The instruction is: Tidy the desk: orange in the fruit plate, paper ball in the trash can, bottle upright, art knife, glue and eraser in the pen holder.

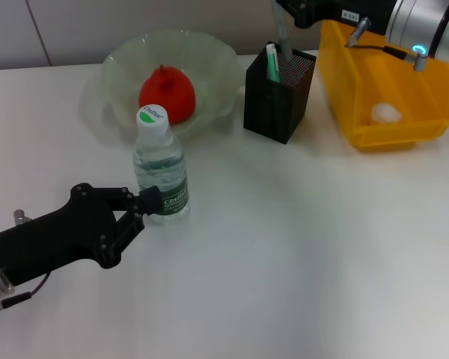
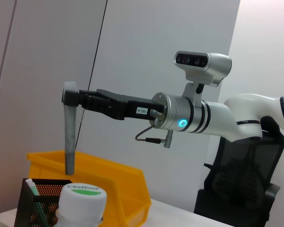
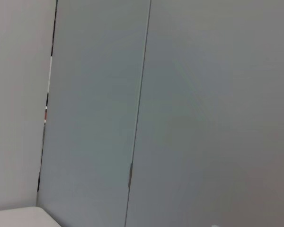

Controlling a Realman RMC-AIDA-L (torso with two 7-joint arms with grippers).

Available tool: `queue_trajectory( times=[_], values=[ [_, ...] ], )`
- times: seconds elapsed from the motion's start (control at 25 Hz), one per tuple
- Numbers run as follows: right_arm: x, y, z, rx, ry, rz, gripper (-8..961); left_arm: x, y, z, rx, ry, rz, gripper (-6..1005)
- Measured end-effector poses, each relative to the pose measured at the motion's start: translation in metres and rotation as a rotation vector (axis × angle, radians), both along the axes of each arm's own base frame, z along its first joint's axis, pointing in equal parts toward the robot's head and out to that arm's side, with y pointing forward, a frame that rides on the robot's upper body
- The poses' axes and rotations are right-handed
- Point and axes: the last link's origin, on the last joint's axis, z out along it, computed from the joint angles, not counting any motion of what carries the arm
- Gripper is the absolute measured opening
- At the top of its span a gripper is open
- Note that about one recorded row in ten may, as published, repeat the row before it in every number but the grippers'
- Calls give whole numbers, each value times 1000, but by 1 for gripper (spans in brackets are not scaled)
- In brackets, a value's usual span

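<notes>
My right gripper will release the grey art knife inside the pen holder (image 1: 287,63), standing upright next to the green and white stick.
The bottle (image 1: 161,166) stands upright on the desk (image 1: 299,262) in front of the fruit plate (image 1: 209,60). My left gripper (image 1: 151,203) is shut on nothing beside it; the bottle's cap shows in the left wrist view (image 2: 83,196). The orange (image 1: 167,93) lies in the fruit plate. The paper ball (image 1: 385,113) lies in the trash can (image 1: 404,82). My right gripper (image 2: 69,97) is shut on the top of the grey art knife (image 2: 69,137), which hangs upright just above the pen holder (image 1: 279,93). A green and white stick (image 1: 272,63) stands in the holder. The eraser is not in view.
The trash can stands right beside the pen holder at the back right. The right arm (image 1: 426,22) reaches over the trash can. The right wrist view shows wall panels and the corner of a white surface.
</notes>
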Motion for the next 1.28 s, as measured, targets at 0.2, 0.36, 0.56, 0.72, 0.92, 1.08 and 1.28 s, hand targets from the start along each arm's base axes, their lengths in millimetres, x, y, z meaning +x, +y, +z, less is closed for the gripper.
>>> queue_trajectory(
  times=[0.2,0.36,0.56,0.72,0.92,1.08,1.28],
  values=[
    [4,-1,-2,4,-1,-13,112,0,0,0,-1,0,-1,15],
    [7,-1,-4,5,-1,-25,115,0,0,-1,-1,-1,-1,15],
    [12,-3,-6,9,9,-42,118,2,1,-1,-1,-1,-4,15],
    [13,-3,-7,9,12,-51,121,2,2,-1,0,0,-5,15],
    [16,-2,-8,11,11,-69,125,2,2,-1,1,2,-4,14],
    [16,-2,-10,9,21,-76,128,2,2,-1,2,1,-4,14],
    [16,-2,-10,4,28,-82,131,1,2,-1,4,1,-2,14]
  ],
)
